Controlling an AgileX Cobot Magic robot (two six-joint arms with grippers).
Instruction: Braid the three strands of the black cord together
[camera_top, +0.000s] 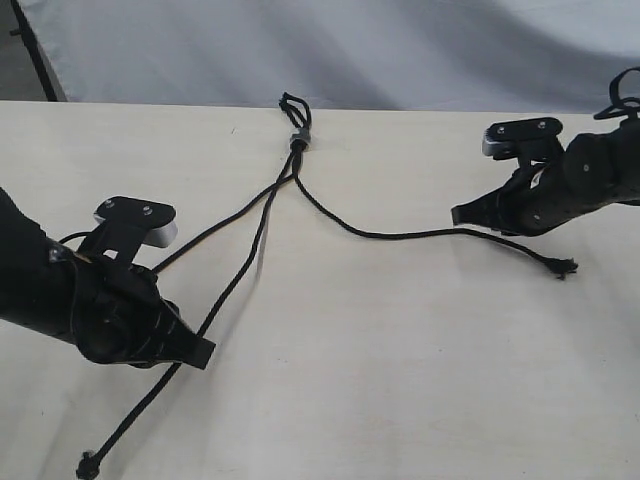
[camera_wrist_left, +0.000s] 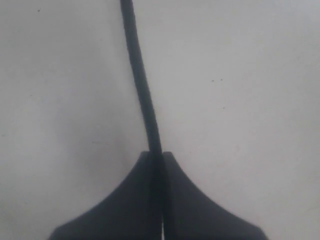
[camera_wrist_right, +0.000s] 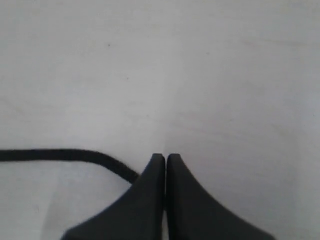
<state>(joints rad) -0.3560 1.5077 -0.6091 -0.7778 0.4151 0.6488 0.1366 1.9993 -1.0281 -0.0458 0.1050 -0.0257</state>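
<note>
The robot's left gripper will release the middle strand on the bare tabletop (camera_top: 408, 278) just to the right of the frayed strand.
The black cord lies on the pale table, its small loop (camera_top: 292, 103) and grey band (camera_top: 298, 137) at the far edge. Three strands fan out from the band. The middle strand (camera_top: 243, 272) runs to a knotted tip (camera_top: 88, 465). My left gripper (camera_top: 205, 352) (camera_wrist_left: 156, 154) is shut on this strand (camera_wrist_left: 140, 85), which comes out between the fingertips. The left strand (camera_top: 215, 229) disappears under my left wrist. The right strand (camera_top: 400, 235) ends in a frayed tip (camera_top: 565, 267). My right gripper (camera_top: 458, 215) (camera_wrist_right: 166, 156) is shut, with that strand (camera_wrist_right: 60, 155) held between its fingers.
A grey cloth backdrop (camera_top: 330, 50) hangs behind the table's far edge. The bare tabletop (camera_top: 400, 380) stretches between the two arms. Thicker black arm cables (camera_top: 620, 95) loop above the right arm. A dark upright (camera_top: 35, 50) stands at the far left.
</note>
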